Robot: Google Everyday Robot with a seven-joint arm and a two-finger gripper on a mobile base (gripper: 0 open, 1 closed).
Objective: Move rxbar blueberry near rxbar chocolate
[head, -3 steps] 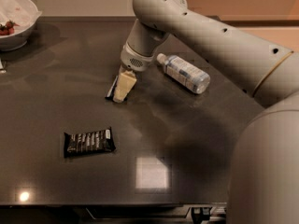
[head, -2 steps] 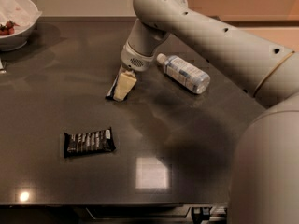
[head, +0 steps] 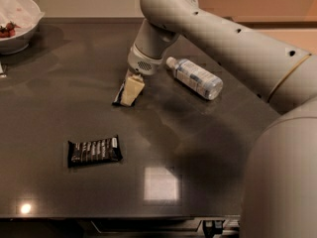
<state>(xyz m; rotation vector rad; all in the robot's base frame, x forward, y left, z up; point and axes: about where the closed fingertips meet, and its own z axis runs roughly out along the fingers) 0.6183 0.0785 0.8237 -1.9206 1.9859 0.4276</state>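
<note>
The robot's gripper will release the rxbar blueberry next to the short end of the rxbar chocolate (head: 141,151), facing the bright reflection.
The rxbar chocolate (head: 94,151) is a black wrapper with white lettering, lying flat on the dark table at the front left. The rxbar blueberry (head: 119,96) shows only as a dark sliver near the table's middle, mostly hidden under my gripper (head: 131,90). The gripper points down onto it from the arm that reaches in from the right. The blueberry bar lies well behind and a little to the right of the chocolate bar.
A clear water bottle (head: 195,77) lies on its side just right of the gripper. A white bowl (head: 19,33) with food sits at the far left corner. My arm and base fill the right side. The table's front edge (head: 124,216) is near.
</note>
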